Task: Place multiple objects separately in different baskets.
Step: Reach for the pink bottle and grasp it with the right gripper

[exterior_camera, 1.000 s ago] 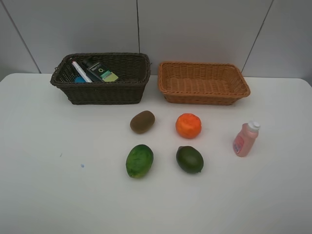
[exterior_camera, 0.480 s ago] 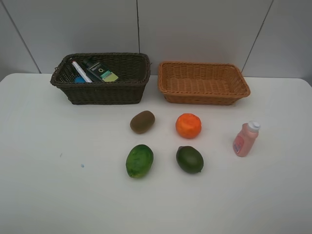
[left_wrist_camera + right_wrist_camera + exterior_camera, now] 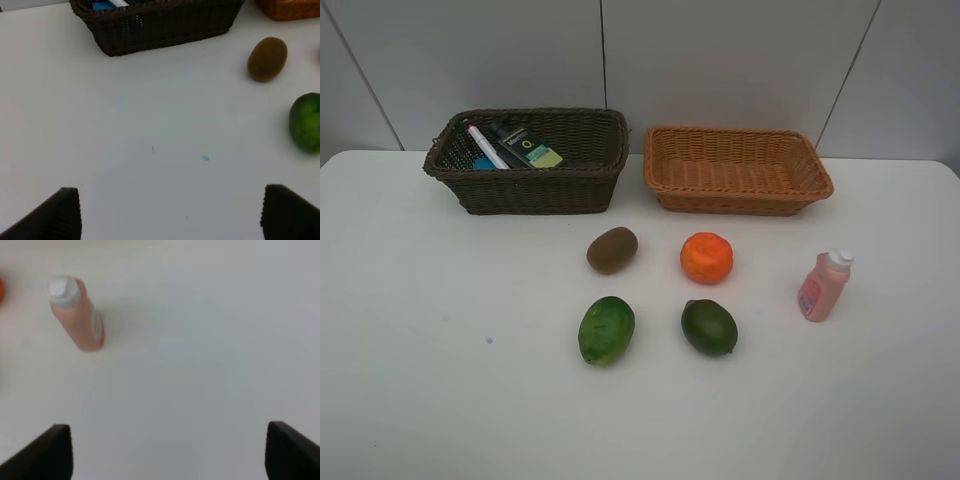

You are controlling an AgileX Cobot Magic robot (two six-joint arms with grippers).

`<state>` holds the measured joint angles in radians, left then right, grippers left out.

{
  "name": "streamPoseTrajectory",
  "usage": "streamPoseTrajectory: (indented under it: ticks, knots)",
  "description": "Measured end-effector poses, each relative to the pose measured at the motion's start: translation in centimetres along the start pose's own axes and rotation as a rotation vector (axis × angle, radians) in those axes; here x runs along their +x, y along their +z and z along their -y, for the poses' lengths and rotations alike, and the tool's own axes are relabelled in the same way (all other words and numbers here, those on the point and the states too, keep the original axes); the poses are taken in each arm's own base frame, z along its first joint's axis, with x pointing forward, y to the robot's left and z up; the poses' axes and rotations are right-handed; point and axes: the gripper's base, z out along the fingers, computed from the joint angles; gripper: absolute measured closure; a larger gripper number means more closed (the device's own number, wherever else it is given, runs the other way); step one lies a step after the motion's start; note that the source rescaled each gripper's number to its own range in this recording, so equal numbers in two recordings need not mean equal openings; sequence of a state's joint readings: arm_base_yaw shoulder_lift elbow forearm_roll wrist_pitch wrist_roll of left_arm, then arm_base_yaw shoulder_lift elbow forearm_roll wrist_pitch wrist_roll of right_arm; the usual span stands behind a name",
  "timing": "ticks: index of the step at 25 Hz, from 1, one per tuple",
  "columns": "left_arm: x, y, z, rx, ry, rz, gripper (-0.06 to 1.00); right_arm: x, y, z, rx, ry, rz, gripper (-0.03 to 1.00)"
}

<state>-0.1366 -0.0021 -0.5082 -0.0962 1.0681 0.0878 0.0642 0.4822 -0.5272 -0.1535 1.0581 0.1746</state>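
The pink bottle has a white cap at its upper end. I should close my right gripper on the upper end of the pink bottle (image 3: 834,269) (image 3: 69,304), by that cap.
The dark brown basket (image 3: 535,190) stands at the back left and holds the white marker with red cap (image 3: 486,146) and the dark green bottle (image 3: 528,146); the black eraser does not show. The light tan basket (image 3: 740,203) is to its right. On the table lie the kiwi (image 3: 612,249), the orange (image 3: 706,257), two green fruits (image 3: 606,329) (image 3: 709,326) and the upright pink bottle (image 3: 823,285). My left gripper (image 3: 172,215) is open over bare table, short of the dark basket (image 3: 160,22) and the kiwi (image 3: 267,58). My right gripper (image 3: 168,452) is open, short of the pink bottle (image 3: 77,315).
A grey panelled wall rises behind the baskets. A blue item (image 3: 480,162) lies in the dark basket. A small blue speck (image 3: 205,158) marks the white table. Neither arm shows in the exterior high view.
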Motion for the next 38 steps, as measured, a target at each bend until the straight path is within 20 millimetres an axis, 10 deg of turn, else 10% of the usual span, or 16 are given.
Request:
streamPoseTrajectory:
  ticks: [22,38]
  knots:
    - [0.0,0.0,0.0,0.000,0.000,0.002,-0.02,-12.3,12.4,-4.2,-0.100,-0.122,-0.450,0.02]
    - [0.0,0.0,0.0,0.000,0.000,0.003,-0.02,-12.4,16.8,-8.4,-0.131,-0.286,-0.476,0.02]
